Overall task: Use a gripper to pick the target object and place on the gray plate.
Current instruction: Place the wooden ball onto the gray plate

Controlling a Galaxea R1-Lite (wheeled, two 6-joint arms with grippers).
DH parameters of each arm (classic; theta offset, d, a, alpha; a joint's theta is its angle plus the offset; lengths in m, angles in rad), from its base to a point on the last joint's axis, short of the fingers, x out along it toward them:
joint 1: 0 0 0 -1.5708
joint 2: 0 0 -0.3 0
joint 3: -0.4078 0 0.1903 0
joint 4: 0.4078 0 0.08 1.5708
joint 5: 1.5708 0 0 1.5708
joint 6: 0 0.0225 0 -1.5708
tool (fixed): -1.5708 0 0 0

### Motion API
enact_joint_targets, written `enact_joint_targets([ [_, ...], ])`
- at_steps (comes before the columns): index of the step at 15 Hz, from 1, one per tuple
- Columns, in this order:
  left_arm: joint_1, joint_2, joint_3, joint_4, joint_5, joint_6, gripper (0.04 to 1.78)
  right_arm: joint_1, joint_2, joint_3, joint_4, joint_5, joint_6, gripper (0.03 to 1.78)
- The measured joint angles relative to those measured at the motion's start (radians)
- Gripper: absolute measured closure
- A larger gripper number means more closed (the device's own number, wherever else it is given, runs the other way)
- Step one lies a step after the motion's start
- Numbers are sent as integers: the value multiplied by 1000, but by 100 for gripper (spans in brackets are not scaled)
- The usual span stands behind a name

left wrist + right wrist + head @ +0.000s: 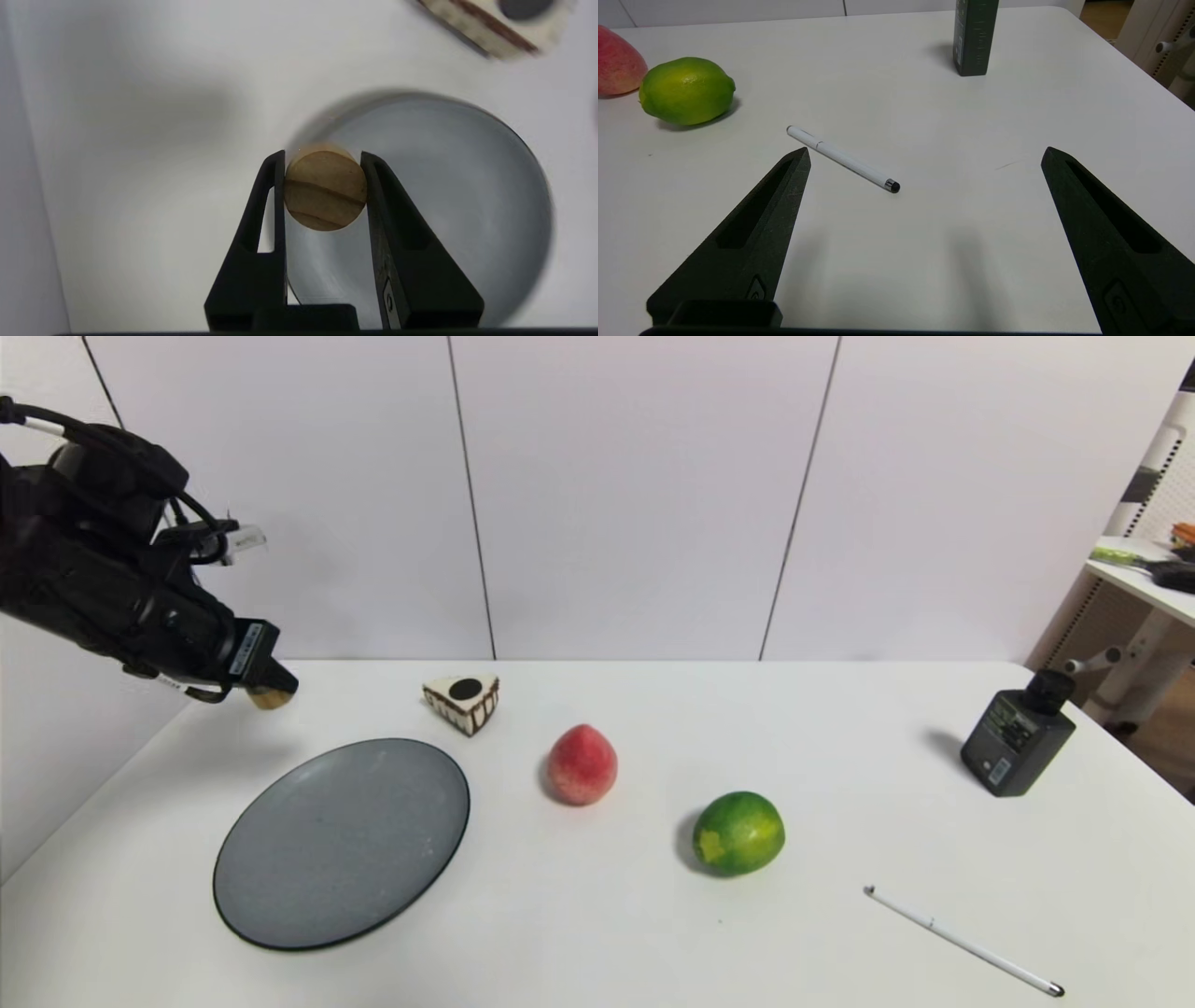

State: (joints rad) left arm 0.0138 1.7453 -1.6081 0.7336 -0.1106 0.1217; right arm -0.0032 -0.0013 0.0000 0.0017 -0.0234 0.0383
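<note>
Next, my left gripper lets go of the tan nugget near the middle of the gray plate (361, 842) (436, 238), slightly toward the red peach.
My left gripper (271, 695) is shut on the target object (268, 699), a small tan nugget with brown streaks, and holds it in the air above the table's far left, just beyond the gray plate (342, 841). In the left wrist view the nugget (325, 190) sits clamped between the two dark fingers of the left gripper (322, 161), with the gray plate (448, 196) below and beyond it. My right gripper (924, 156) is open and empty, low over the table's near right; it does not show in the head view.
A triangular cake slice (463, 703) lies beyond the plate. A red peach (581, 765) and a green lime (738, 833) sit mid-table. A white stylus pen (962, 943) lies at the front right, a dark gray bottle with a black cap (1016, 739) at the far right.
</note>
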Motion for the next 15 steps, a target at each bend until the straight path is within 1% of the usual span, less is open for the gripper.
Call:
enact_joint_targets([
  [1, -37, -36, 49, 6, -19, 0, 131, 0, 0, 0, 0, 0, 0, 10],
  [4, -172, -91, 190, 1, -29, -6, 131, 0, 0, 0, 0, 0, 0, 10],
  [7, -256, -97, 330, -76, -28, -6, 131, 0, 0, 0, 0, 0, 0, 10],
  [10, -296, -67, 469, -220, -22, -3, 131, 0, 0, 0, 0, 0, 0, 10],
  [12, -298, -50, 500, -242, 16, -5, 131, 0, 0, 0, 0, -1, 0, 10],
  [15, -287, -34, 505, -247, 108, -5, 131, 0, 0, 0, 0, -1, 0, 10],
])
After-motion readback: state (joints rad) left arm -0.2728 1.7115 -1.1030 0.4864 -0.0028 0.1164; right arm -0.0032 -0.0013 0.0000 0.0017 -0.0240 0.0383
